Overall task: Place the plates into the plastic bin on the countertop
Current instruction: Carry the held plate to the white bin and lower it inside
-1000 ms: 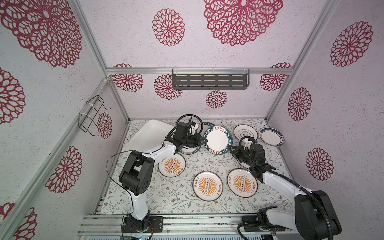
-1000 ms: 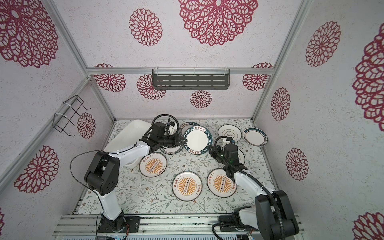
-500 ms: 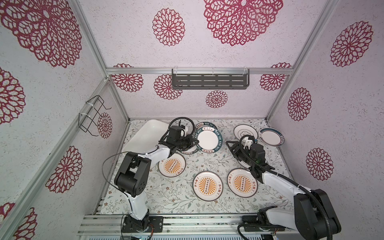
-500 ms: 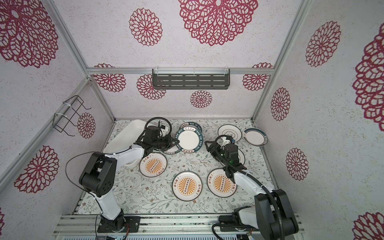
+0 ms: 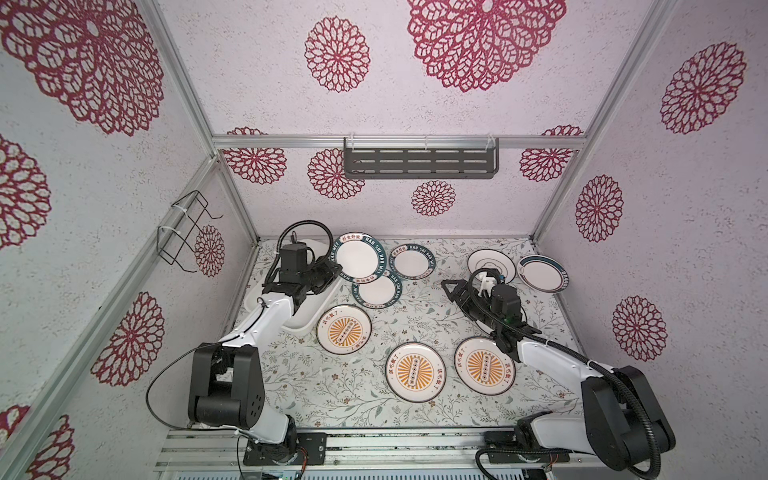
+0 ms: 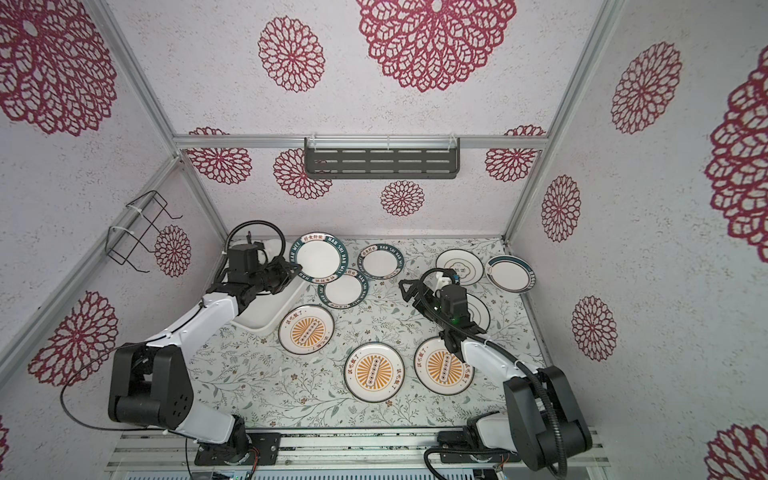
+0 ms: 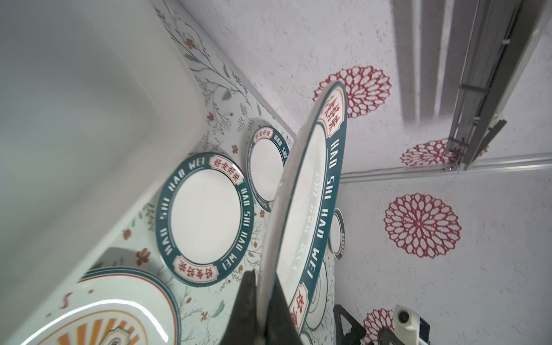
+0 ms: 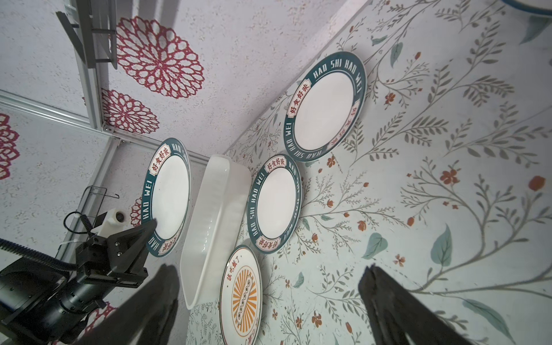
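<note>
My left gripper is going to release the teal-lettered plate on the far half of the white plastic bin's bottom (image 5: 313, 280), letting it go there.
In both top views my left gripper (image 5: 335, 271) (image 6: 297, 269) is shut on the rim of a teal-lettered plate (image 5: 360, 259) (image 6: 319, 258), held tilted above the far end of the white plastic bin (image 5: 306, 321) (image 6: 258, 322). The left wrist view shows both fingers (image 7: 247, 301) clamping that plate (image 7: 310, 194) edge-on. My right gripper (image 5: 449, 289) (image 8: 268, 268) stands open and empty over the countertop (image 5: 428, 316). Two teal-rimmed plates (image 5: 413, 261) (image 5: 376, 289) and three orange sunburst plates (image 5: 344, 330) (image 5: 415, 372) (image 5: 484, 365) lie flat on it.
A thin-ringed plate (image 5: 491, 266) and a teal-rimmed plate (image 5: 542, 274) lie at the back right. Another ringed plate (image 6: 478, 311) is partly hidden under the right arm. A dark slotted shelf (image 5: 419, 163) hangs on the back wall, a wire rack (image 5: 183, 232) on the left wall.
My left gripper has carried the teal-rimmed plate leftwards to the bin. My right gripper, shut next to that plate's edge a second ago, has opened and stayed behind.
</note>
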You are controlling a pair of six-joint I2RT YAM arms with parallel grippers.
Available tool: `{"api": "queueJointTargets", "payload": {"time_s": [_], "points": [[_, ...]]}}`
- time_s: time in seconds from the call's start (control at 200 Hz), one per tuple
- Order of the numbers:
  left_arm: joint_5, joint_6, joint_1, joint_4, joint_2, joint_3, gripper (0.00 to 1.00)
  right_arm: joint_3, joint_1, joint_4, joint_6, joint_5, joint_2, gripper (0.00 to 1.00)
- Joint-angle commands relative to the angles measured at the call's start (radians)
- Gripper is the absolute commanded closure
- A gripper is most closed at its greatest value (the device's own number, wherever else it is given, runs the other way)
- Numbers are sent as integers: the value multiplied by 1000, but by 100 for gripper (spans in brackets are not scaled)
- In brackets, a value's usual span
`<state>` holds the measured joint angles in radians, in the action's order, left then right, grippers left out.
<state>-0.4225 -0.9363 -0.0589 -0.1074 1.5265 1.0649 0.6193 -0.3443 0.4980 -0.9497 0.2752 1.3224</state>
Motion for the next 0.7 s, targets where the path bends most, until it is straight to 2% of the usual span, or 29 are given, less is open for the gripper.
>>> {"api": "queueJointTargets", "payload": {"time_s": [0.0,0.195,0.305,0.53,0.696], "points": [[22,46,79,-70,-37,-6,100,54,-32,60,44,18,26,1],[17,34,233,-82,-48,-57,100,95,-91,136,37,63,99,1],[20,40,289,-97,-35,-62,100,125,-129,181,34,97,146,1],[27,37,311,-126,80,-24,100,149,-169,239,18,111,192,1],[50,7,312,-89,152,-17,100,143,-171,198,35,88,165,1]]}}
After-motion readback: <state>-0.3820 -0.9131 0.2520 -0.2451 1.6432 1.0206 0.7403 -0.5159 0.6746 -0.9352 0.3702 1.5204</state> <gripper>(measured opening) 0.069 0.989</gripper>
